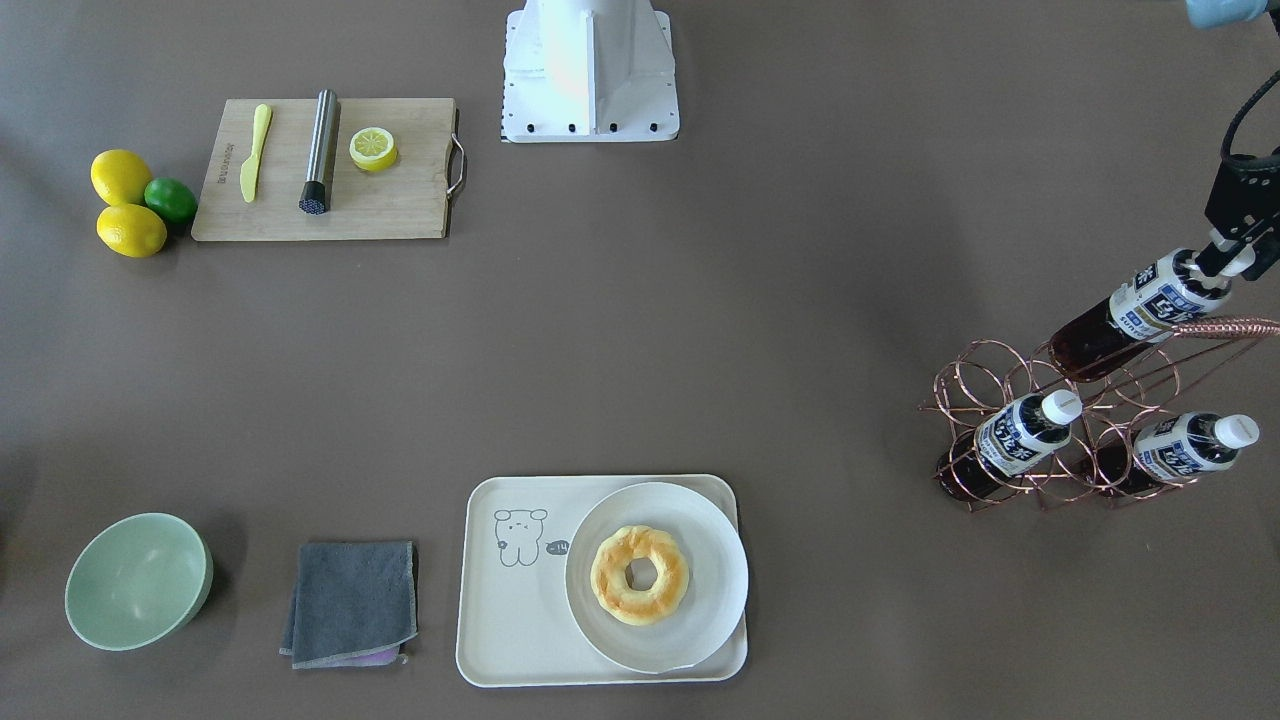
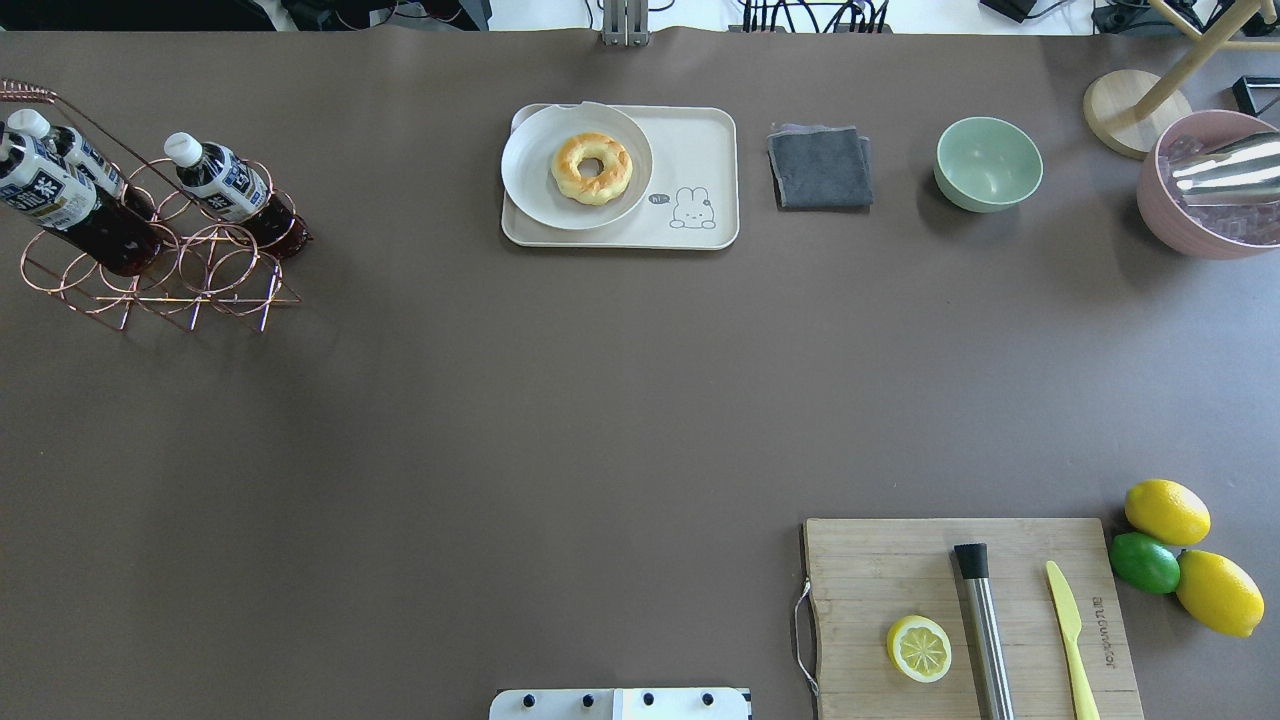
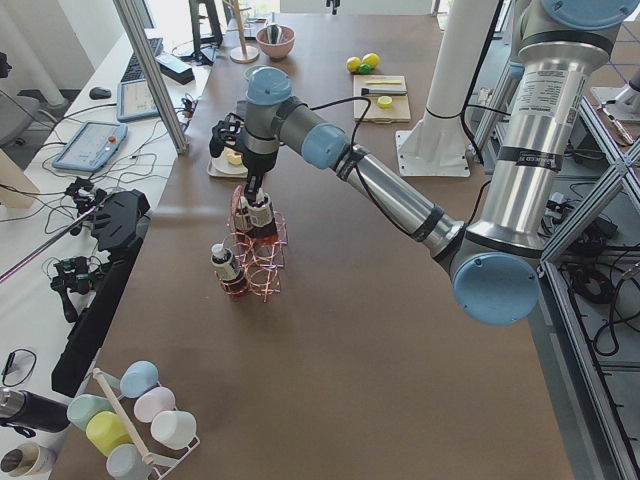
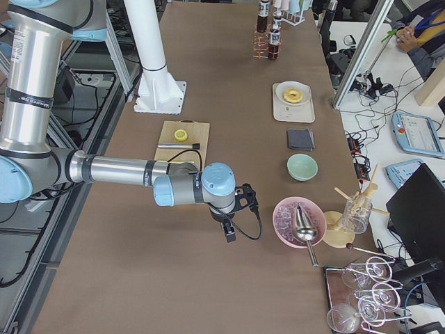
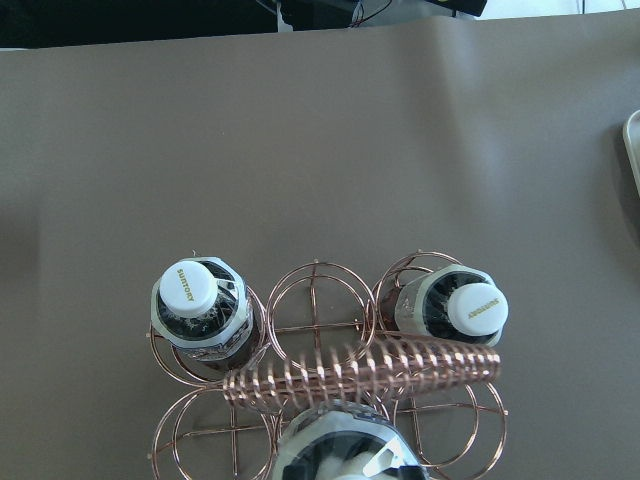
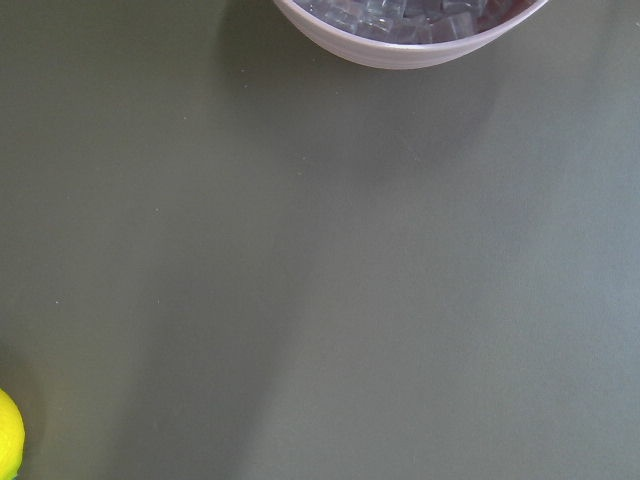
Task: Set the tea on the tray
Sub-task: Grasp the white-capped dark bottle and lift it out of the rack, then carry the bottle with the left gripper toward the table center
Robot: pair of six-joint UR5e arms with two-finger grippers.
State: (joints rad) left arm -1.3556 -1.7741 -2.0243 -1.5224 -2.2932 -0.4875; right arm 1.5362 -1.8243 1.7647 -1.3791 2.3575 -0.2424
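I need to use my left gripper to set the tea bottle, still at the rack's top ring, upright on the bare table (image 1: 590, 319) between the cream tray and the white base.
Three tea bottles stand tilted in a copper wire rack (image 1: 1000, 375) at the table's left end. My left gripper (image 1: 1222, 262) is shut on the cap of the rear tea bottle (image 1: 1150, 305), whose base sits at the rack's top ring; it also shows at the bottom of the left wrist view (image 5: 335, 450). The other two bottles (image 1: 1020, 435) (image 1: 1185, 445) rest in the front rings. The cream tray (image 1: 510, 640) with the rabbit drawing lies at the far middle. My right gripper (image 4: 229, 233) hovers over bare table near the pink bowl; I cannot tell if it is open or shut.
A round plate (image 1: 700, 520) with a donut (image 1: 640, 575) covers half the tray. A grey cloth (image 1: 350, 600) and a green bowl (image 1: 138, 580) lie beside it. A cutting board (image 1: 400, 200), lemons (image 1: 130, 200) and a pink ice bowl (image 2: 1210, 185) are on the right side.
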